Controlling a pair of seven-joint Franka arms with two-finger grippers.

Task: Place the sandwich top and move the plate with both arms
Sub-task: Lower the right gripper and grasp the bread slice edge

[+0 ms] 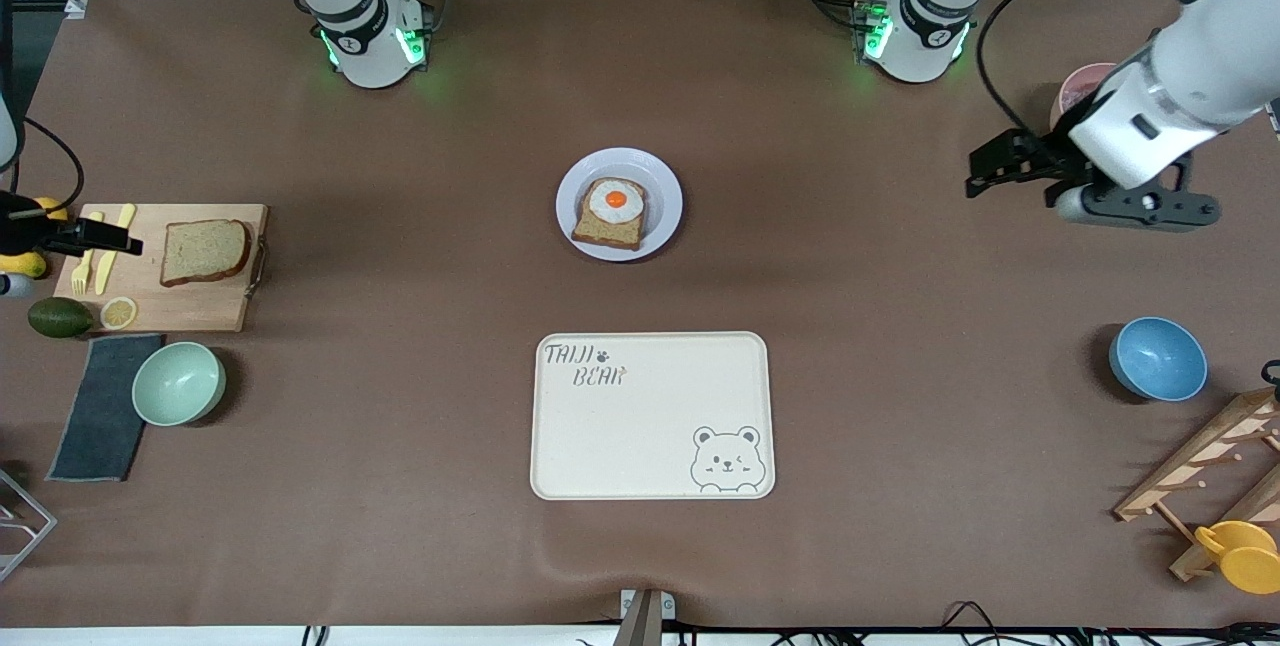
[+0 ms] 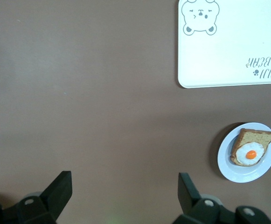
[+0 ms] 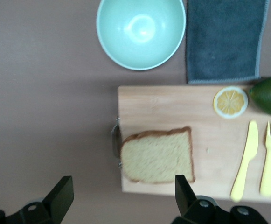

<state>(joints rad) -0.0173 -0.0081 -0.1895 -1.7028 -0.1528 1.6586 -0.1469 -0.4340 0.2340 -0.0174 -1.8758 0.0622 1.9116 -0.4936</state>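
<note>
The sandwich top on the cutting board is next for my right gripper, which should go there and close on its crust edge [image 1: 166,257] [image 3: 192,156] facing the yellow knife.
The sandwich top [image 1: 205,251] [image 3: 157,156], a plain brown slice, lies on a wooden cutting board [image 1: 200,311] toward the right arm's end of the table. My right gripper [image 1: 110,241] [image 3: 123,184] hangs open and empty above that board, beside the slice. The plate [image 1: 665,186] [image 2: 225,163] sits mid-table and carries an egg-topped bread slice [image 1: 612,211] [image 2: 249,148]. Above bare tablecloth toward the left arm's end hovers my left gripper [image 1: 985,171] [image 2: 123,182], open and empty, well apart from the plate.
A cream bear-printed tray [image 1: 650,416] lies nearer the front camera than the plate. By the board are a mint bowl [image 1: 178,383], dark blue cloth [image 1: 100,406], avocado [image 1: 58,317], lemon slice [image 1: 118,312], yellow knife and fork. A blue bowl [image 1: 1157,358] and wooden rack [image 1: 1210,466] stand toward the left arm's end.
</note>
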